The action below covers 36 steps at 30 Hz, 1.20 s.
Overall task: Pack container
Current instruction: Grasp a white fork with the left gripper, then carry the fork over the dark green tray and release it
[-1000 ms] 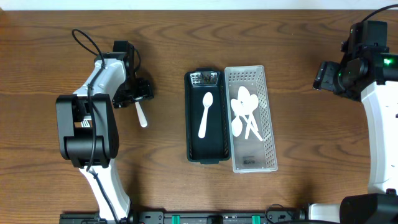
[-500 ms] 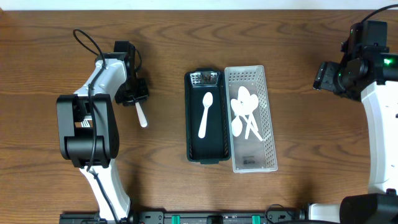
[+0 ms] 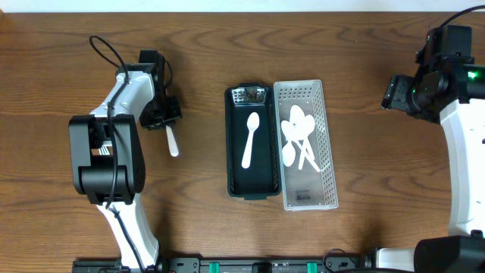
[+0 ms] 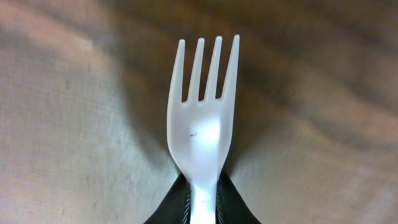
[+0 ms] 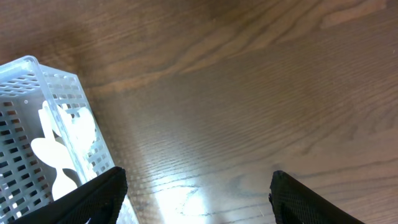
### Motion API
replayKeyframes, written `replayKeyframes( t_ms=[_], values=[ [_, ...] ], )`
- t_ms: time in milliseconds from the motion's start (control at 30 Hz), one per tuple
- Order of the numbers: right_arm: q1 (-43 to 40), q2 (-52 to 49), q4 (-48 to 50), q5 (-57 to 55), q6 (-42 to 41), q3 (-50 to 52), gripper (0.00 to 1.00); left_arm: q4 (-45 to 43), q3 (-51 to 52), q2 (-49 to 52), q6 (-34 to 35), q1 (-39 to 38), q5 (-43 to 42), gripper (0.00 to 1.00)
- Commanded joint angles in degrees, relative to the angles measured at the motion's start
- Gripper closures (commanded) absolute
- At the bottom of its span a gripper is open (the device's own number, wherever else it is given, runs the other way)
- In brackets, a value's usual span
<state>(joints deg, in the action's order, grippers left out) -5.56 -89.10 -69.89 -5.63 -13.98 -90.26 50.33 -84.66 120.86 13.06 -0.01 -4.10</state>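
Observation:
My left hand should release the fork, which it now holds above the wooden table, in the black container (image 3: 234,153) beside the spoon, away from the white basket.
A white plastic fork (image 4: 202,118) is held just above the wooden table, its handle pinched between the black fingers of my left gripper (image 4: 203,202), which is shut on it. From overhead the fork's handle (image 3: 172,142) points toward the front, below the left gripper (image 3: 163,120). At the table's middle stands a black container (image 3: 265,182) with one white spoon (image 3: 250,139) inside. Beside it on the right is a white perforated basket (image 3: 327,163) holding several white spoons (image 3: 298,136). My right gripper (image 5: 198,196) hangs open over bare wood at the far right, with the basket (image 5: 31,93) to its left.
Both arm bases stand at the table's front edge. A cable (image 3: 102,49) loops above the left arm. Bare wood lies between the left gripper and the black container.
My left gripper has shut on the fork's handle. The right arm has not moved.

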Motion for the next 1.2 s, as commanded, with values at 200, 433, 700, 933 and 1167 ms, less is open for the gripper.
replayKeyframes(
  t_ms=[200, 433, 700, 933, 1167],
  values=[
    [0.0, -0.2, -0.1, -0.2, 0.6, 0.1, 0.23, 11.4, -9.0, -13.0, -0.3, -6.3, 0.0, 0.94],
    [0.0, -0.2, 0.2, -0.2, 0.6, 0.1, 0.23, 10.9, -9.0, -21.2, 1.8, -19.4, 0.0, 0.94],
    [0.0, -0.2, 0.3, -0.1, 0.6, 0.1, 0.22, 7.1, -6.2, -17.8, 5.3, -29.7, 0.0, 0.94],
    [0.0, -0.2, 0.2, -0.1, 0.6, 0.1, 0.22, 3.7, -4.5, -9.8, 5.3, -32.5, 0.0, 0.95],
    [0.0, -0.2, 0.2, -0.1, 0.6, 0.1, 0.22, 2.9, -4.5, -7.2, 5.2, -32.9, 0.0, 0.66]
  ],
)
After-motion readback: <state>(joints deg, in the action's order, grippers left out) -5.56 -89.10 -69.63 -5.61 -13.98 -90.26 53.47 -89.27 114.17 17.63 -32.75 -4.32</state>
